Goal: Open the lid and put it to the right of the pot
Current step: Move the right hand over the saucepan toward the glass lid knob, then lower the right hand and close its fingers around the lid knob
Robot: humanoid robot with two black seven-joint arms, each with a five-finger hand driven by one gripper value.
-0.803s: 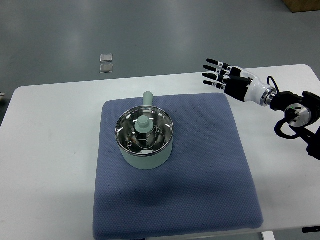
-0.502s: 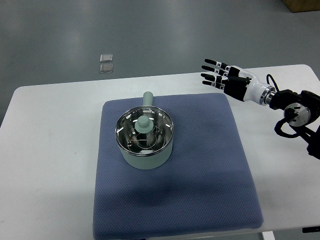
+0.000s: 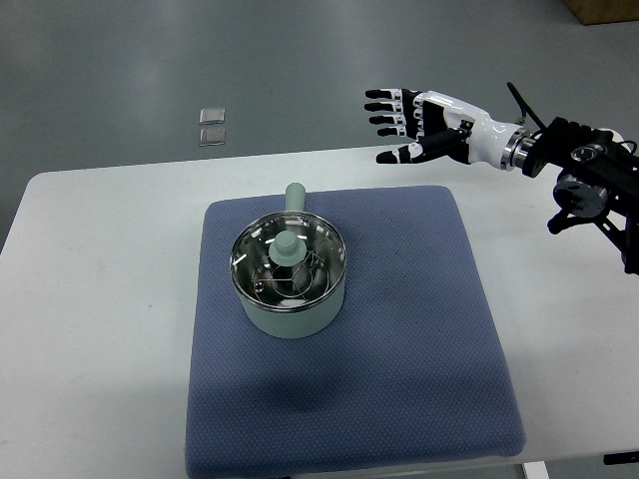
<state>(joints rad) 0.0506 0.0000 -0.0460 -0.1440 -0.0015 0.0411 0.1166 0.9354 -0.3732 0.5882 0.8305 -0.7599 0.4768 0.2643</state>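
My right gripper is going to close on the pale green knob [image 3: 288,248] of the glass lid, because the lid needs to come off the pot.
A pale green pot [image 3: 290,311] stands on the left middle of a blue mat [image 3: 399,329]. Its stub handle [image 3: 296,196] points to the far side. A glass lid with a pale green knob [image 3: 287,249] sits on the pot. My right hand [image 3: 409,124] is raised over the table's far edge, up and to the right of the pot and well apart from it. Its fingers [image 3: 384,108] are spread and hold nothing. The left arm is out of view.
The mat lies on a white table [image 3: 100,299]. Mat surface to the right of the pot is bare. Two small clear packets [image 3: 212,125] lie on the grey floor beyond the table. The right forearm and its cables [image 3: 589,190] hang over the table's right side.
My right hand has risen and moved left toward the far edge, and the spread fingers still point left. The pot and lid have not moved.
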